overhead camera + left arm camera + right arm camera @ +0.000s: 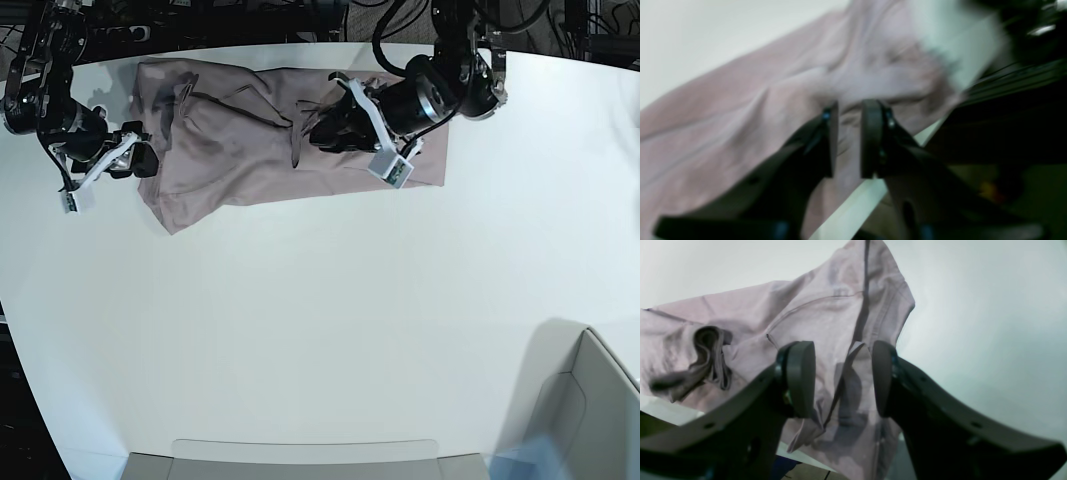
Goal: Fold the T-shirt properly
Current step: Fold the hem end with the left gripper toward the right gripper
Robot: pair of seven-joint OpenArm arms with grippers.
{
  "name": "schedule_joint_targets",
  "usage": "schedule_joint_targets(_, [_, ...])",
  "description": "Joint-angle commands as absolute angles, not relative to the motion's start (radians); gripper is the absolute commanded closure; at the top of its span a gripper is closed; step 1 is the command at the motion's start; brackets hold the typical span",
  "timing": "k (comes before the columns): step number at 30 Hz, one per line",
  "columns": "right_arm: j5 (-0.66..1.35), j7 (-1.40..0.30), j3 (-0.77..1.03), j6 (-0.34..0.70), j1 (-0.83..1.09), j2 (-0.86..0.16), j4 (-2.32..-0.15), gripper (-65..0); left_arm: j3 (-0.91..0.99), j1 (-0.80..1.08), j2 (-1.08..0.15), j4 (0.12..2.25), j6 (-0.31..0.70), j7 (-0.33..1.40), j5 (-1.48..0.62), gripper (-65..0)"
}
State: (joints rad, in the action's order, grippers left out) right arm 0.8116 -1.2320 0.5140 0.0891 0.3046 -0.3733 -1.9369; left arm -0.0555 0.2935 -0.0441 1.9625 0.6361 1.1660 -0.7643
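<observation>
Next, my right gripper should grab the long fold (177, 127) (838, 384) of the T-shirt, near the end farthest from my left gripper.
The mauve-pink T-shirt (230, 150) lies spread and wrinkled along the far side of the white table (320, 320). My left gripper (318, 133) is over the shirt's middle. In the blurred left wrist view its jaws (848, 110) stand a narrow gap apart with a fold of the shirt (740, 110) between them, and creases run toward the tips. My right gripper (140, 160) is at the shirt's left end. In the right wrist view it (843, 373) is open, with the shirt (813, 313) and a seam edge showing between the fingers.
The table's far edge (857, 206) runs close to the left gripper, with black frame and cables beyond it. A grey bin (590, 410) stands at the front right. A grey tray rim (300, 460) lies along the front edge.
</observation>
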Motion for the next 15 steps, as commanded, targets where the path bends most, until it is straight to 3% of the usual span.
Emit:
schedule_joint_targets(1, [0.826,-1.233,0.526,0.081,0.300,-0.387,-1.951,-28.3,-0.025,0.291,-0.045,1.979,0.638,1.150,-0.782,-5.1])
schedule_joint_targets(3, [0.828,-1.233,0.526,0.081,0.300,-0.387,-1.951,-28.3,0.024,0.292,-0.045,1.977,0.638,1.150,-0.779,0.0])
schedule_joint_targets(7, [0.831,-1.233,0.539,0.081,0.298,-0.387,-1.951,-28.3,0.048,0.300,-0.087,1.939,0.628,1.178,-0.740,0.0])
schedule_joint_targets(15, [0.865,-1.233,0.704,0.091,0.272,-0.346,-1.914,-28.3,-0.117,0.300,-0.130,1.910,0.628,1.219,-0.576,0.0])
